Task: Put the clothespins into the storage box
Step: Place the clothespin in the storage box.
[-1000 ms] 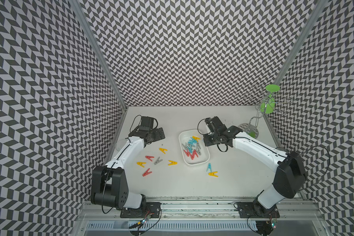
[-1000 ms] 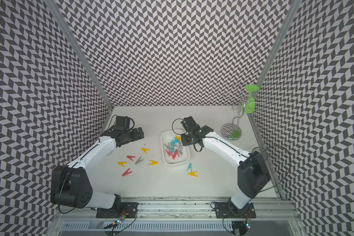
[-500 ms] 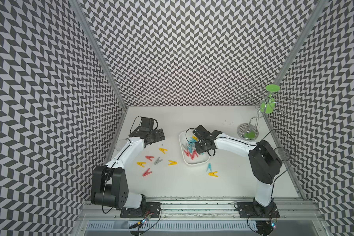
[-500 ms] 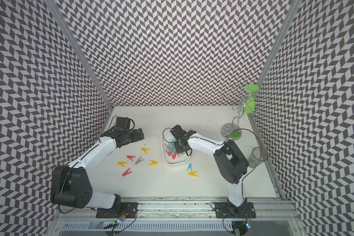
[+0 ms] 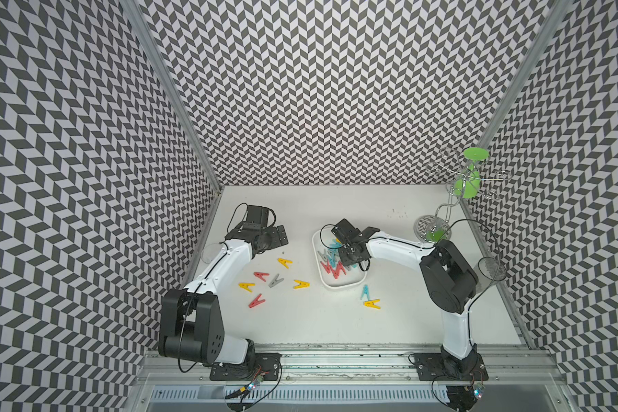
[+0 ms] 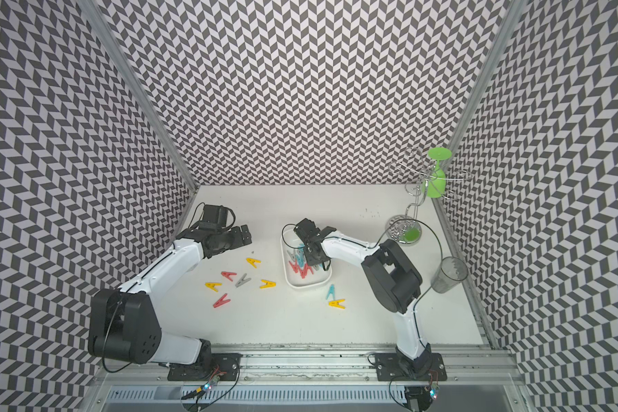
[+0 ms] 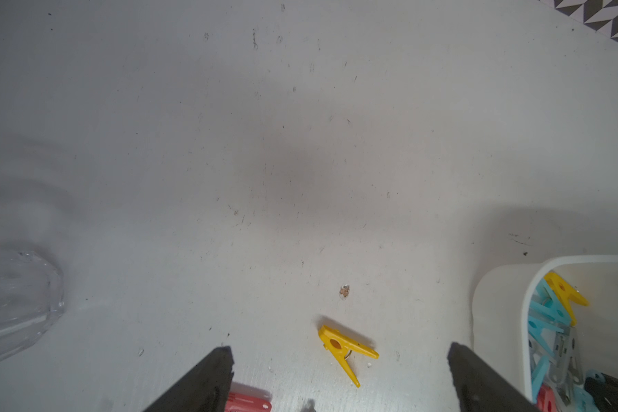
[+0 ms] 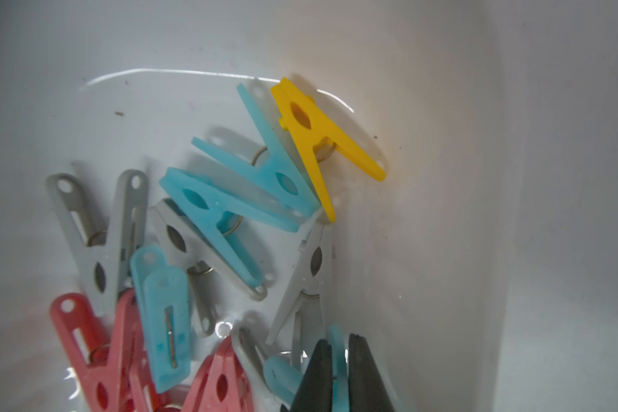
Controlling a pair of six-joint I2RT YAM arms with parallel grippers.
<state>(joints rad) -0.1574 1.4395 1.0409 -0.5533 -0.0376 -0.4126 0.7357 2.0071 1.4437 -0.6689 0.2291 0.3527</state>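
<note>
My left gripper should close on the near handle of the yellow clothespin (image 5: 286, 265) (image 7: 346, 366) that is lying behind the loose grey clothespin.
The white storage box (image 5: 340, 285) (image 6: 305, 286) lies mid-table with several red, grey, light blue and yellow clothespins (image 8: 207, 210) inside. My right gripper (image 5: 350, 262) (image 8: 338, 342) reaches down into the box, shut on a light blue clothespin (image 8: 336, 334) that stands edge-on between its black fingers. Loose clothespins lie on the table: several yellow, red and grey ones (image 5: 275, 280) left of the box, and a blue one (image 5: 364, 291) and a yellow one (image 5: 371, 304) in front of it. My left gripper (image 5: 280, 236) (image 7: 340, 349) hangs open over a yellow clothespin (image 7: 336, 343), holding nothing.
A clear cup (image 5: 491, 274) stands at the right edge behind my right arm. Another clear cup (image 5: 211, 251) (image 7: 15, 303) sits by the left wall. A wire stand with a green glass (image 5: 468, 178) fills the back right corner. Patterned walls close three sides.
My right gripper swung from beside the box's far right corner to over the box and came down among the clothespins. The left arm stayed still.
</note>
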